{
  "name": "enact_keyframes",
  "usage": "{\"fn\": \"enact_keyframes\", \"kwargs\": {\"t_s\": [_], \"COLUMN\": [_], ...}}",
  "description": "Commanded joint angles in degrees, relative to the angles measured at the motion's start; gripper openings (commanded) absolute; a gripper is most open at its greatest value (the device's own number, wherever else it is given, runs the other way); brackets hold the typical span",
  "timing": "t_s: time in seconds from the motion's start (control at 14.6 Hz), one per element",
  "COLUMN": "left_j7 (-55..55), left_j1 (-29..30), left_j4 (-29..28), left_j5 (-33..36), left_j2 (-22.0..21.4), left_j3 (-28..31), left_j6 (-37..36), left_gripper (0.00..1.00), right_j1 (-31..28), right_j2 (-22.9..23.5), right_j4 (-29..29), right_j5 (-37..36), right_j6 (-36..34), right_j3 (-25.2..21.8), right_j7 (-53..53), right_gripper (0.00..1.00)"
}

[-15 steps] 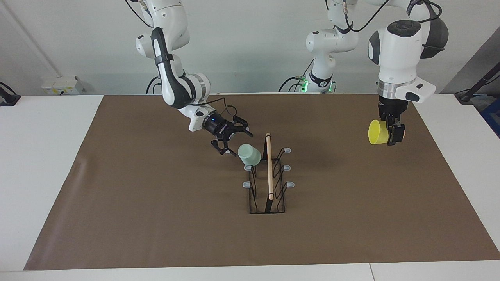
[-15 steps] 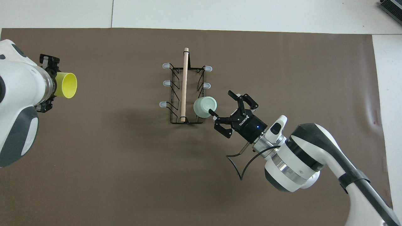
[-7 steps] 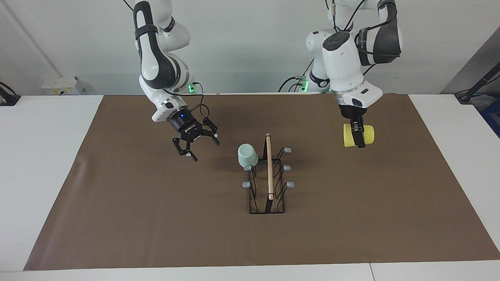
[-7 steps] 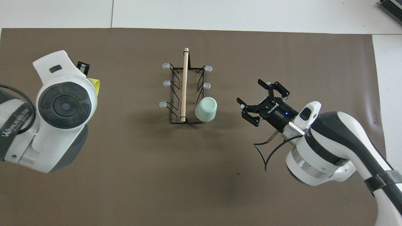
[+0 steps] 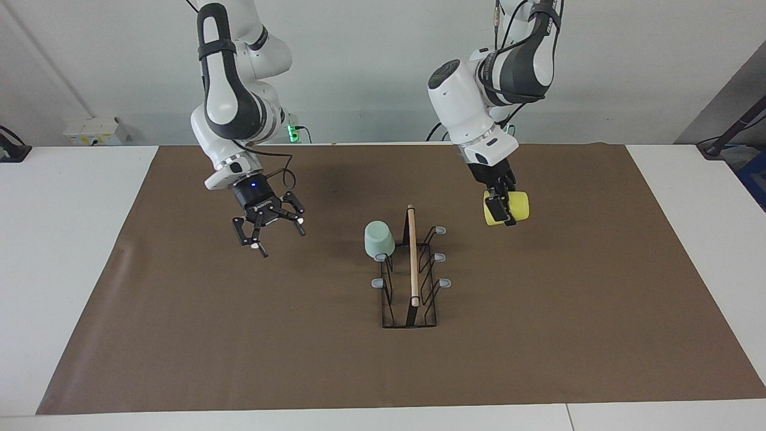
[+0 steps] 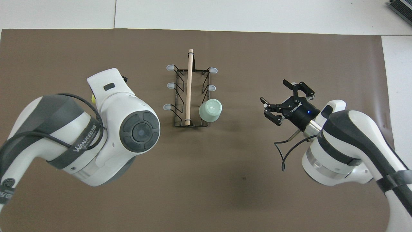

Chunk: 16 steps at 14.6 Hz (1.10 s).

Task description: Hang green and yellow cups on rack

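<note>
My left gripper is to release the yellow cup on the bare peg straight across the rack [image 6: 173,109] from the green cup.
The pale green cup [image 5: 379,239] hangs mouth-down on the prong nearest the robots on the right arm's side of the black wire rack [image 5: 413,299]; it also shows in the overhead view [image 6: 210,110] beside the rack's [image 6: 180,96] wooden rod. My right gripper [image 5: 272,233] is open and empty, over the mat toward the right arm's end, apart from the green cup; in the overhead view the right gripper [image 6: 279,96] is open too. My left gripper [image 5: 500,212] is shut on the yellow cup [image 5: 518,206], held on its side in the air beside the rack. In the overhead view the left wrist hides that gripper; only a yellow sliver [image 6: 93,98] shows.
A brown mat [image 5: 538,335] covers most of the white table. The rack's other five grey-tipped prongs, such as one on the left arm's side [image 5: 440,230], are bare. The left arm's wrist [image 6: 122,125] blocks much of the overhead view.
My right gripper has drawn back from the hung green cup toward its own end. My left gripper has carried the yellow cup toward the rack and turned it.
</note>
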Motion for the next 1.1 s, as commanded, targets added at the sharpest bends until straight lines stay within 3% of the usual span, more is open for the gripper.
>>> {"fn": "enact_keyframes", "kwargs": {"t_s": [0.0, 0.21, 0.48, 0.68, 1.03], "left_j7": [-7.71, -13.09, -21.87, -22.85, -22.77], "left_j1": [0.38, -0.49, -4.01, -4.28, -4.54], "left_j4": [0.61, 1.14, 5.51, 8.51, 8.0], "left_j5": [8.54, 14.19, 25.88, 27.38, 29.23], "left_j2": [3.95, 9.22, 18.72, 20.14, 20.84], "left_j3": [-3.87, -7.48, -9.86, -11.18, -13.64], "left_j6": [-2.53, -7.19, -16.15, -16.44, -15.64], "left_gripper": [0.38, 0.38, 0.38, 0.38, 0.38], "right_j1": [-4.11, -9.21, -12.39, -12.65, -13.0], "right_j2": [0.64, 1.16, 1.34, 0.9, -0.24], "right_j4": [0.88, 2.63, 3.51, 3.95, 6.41], "right_j5": [-9.13, -23.89, -35.77, -46.92, -66.6], "right_j6": [-3.6, -11.33, -13.29, -13.46, -18.1], "right_j3": [0.37, 0.28, 0.11, -0.24, -0.95], "right_j7": [4.04, 15.27, 27.57, 40.49, 64.99], "right_gripper": [1.0, 1.0, 1.0, 1.0, 1.0]}}
